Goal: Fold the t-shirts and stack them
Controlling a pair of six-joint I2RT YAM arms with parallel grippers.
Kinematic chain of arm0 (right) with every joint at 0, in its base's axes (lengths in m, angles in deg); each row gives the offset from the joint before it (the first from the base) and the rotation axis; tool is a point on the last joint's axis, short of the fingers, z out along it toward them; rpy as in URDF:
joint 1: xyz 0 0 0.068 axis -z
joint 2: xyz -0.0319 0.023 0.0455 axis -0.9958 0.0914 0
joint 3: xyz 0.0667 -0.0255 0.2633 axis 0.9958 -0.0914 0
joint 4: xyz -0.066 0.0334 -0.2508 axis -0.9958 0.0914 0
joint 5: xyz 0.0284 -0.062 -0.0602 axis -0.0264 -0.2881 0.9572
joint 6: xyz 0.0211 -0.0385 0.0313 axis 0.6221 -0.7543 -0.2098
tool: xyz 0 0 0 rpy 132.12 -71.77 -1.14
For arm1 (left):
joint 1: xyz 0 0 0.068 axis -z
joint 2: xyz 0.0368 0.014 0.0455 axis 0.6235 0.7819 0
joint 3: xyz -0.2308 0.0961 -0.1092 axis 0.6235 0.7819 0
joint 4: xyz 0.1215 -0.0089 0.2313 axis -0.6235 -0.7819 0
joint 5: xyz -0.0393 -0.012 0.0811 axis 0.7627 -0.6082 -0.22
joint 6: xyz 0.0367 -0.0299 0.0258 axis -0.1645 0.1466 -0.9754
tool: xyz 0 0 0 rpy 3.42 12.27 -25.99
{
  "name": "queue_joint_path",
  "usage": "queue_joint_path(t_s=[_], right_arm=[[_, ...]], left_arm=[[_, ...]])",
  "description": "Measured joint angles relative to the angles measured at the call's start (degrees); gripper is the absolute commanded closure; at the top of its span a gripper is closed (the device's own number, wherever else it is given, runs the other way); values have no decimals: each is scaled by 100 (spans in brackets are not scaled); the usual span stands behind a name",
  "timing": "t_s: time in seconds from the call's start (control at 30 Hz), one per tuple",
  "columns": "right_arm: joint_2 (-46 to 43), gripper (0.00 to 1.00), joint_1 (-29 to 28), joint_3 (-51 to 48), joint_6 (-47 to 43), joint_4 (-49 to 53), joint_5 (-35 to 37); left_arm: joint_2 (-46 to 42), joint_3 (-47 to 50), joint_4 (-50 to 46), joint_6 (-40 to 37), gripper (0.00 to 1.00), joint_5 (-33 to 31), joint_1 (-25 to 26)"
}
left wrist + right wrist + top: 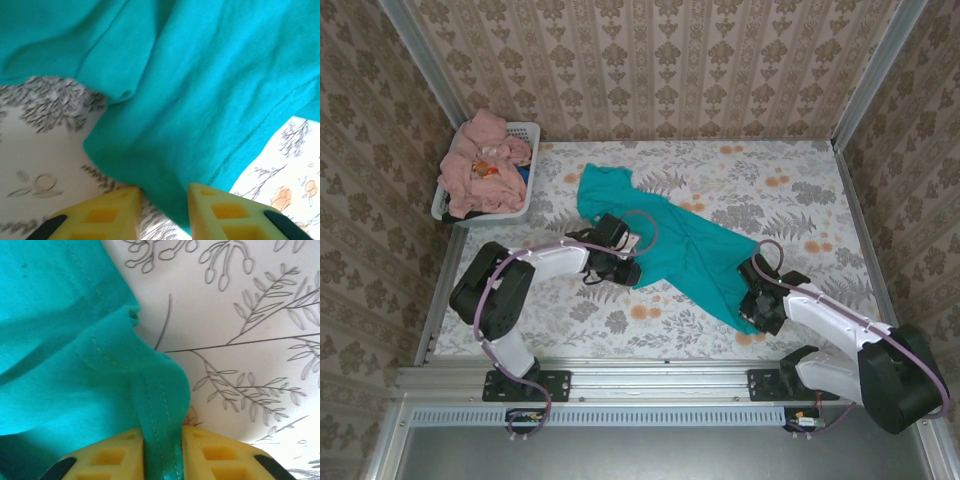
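I need to pinch the t-shirt's near edge (pixel 167 202) with my left gripper because the t-shirt lies crumpled in a diagonal heap, then lift and spread it with both grippers before folding.
A teal-green t-shirt (pixel 690 250) lies crumpled in a diagonal band across the floral tablecloth. My left gripper (pixel 620 266) sits low at the shirt's left edge. In the left wrist view its yellow fingers (pixel 118 212) stand apart around a fold of the teal cloth (pixel 200 90), with tablecloth showing in the gap, so the left gripper (pixel 165 200) is open. My right gripper (pixel 758 300) is at the shirt's near right corner. The right wrist view has that gripper's fingers still apart around a stitched hem of the teal shirt (pixel 60 350). Salmon-pink shirts (pixel 480 160) are heaped in the basket.
The white slotted laundry basket (pixel 523 132) stands at the back left corner of the table. Metal frame rails run along both sides and the near edge (pixel 640 375). Bare flowered tablecloth (pixel 800 190) stretches to the right and behind the shirt.
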Motion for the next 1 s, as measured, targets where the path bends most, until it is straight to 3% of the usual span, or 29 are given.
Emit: queue_joint_path(t_s=[0.17, 0.23, 0.27, 0.37, 0.6, 0.73, 0.87, 1.0], right_arm=[[-2, 87, 90, 262, -216, -195, -9], [-7, 90, 146, 332, -299, -271, -9], [-7, 91, 175, 365, -365, -302, -9], [0, 93, 238, 470, -540, -299, -9], [33, 94, 332, 671, -872, -365, -9], [55, 96, 358, 671, -990, -455, -11], [90, 99, 396, 671, -1078, -474, -24], [83, 100, 483, 686, -1189, -468, -33]], left_arm=[[46, 61, 234, 125, 88, 411, 46], [46, 61, 227, 162, 80, 437, 50], [46, 59, 186, 210, 66, 404, 63], [37, -74, -28, 365, 45, 258, 199], [68, -278, -289, 645, 40, -474, 608], [234, -507, -525, 767, 50, -752, 713], [315, -599, -710, 859, 84, -999, 697], [275, -595, -769, 802, 100, -1099, 636]])
